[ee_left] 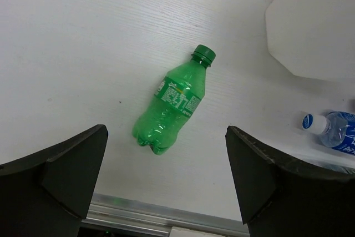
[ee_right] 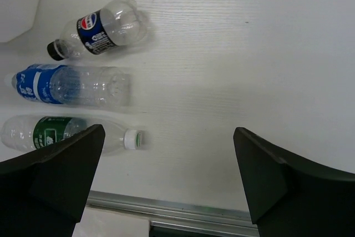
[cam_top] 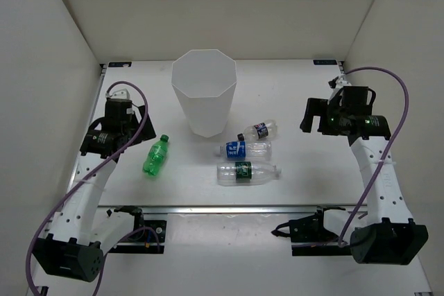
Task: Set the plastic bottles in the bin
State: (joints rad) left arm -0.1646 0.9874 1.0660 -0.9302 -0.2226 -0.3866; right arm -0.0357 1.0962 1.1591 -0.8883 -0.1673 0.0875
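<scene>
Next, I close my right gripper on the clear bottom end (cam_top: 270, 128) (ee_right: 124, 21) of the small blue-label bottle, the one nearest the bin with the black cap.
The white faceted bin (cam_top: 204, 99) stands upright at the back middle. A green bottle (cam_top: 156, 155) lies to its left front; it also shows in the left wrist view (ee_left: 175, 101). Three clear bottles lie right of the bin: a small blue-label one (cam_top: 257, 130) (ee_right: 100, 27), a longer blue-label one (cam_top: 246, 148) (ee_right: 69, 85), and a dark green-label one (cam_top: 248, 173) (ee_right: 66, 132). My left gripper (cam_top: 132, 119) (ee_left: 166, 181) is open and empty, above the table left of the green bottle. My right gripper (cam_top: 313, 114) (ee_right: 166, 184) is open and empty, right of the clear bottles.
A metal rail (cam_top: 229, 209) runs along the table's near edge. White walls enclose the table on the left, right and back. The bin's corner shows in the left wrist view (ee_left: 316, 26) and in the right wrist view (ee_right: 16, 4).
</scene>
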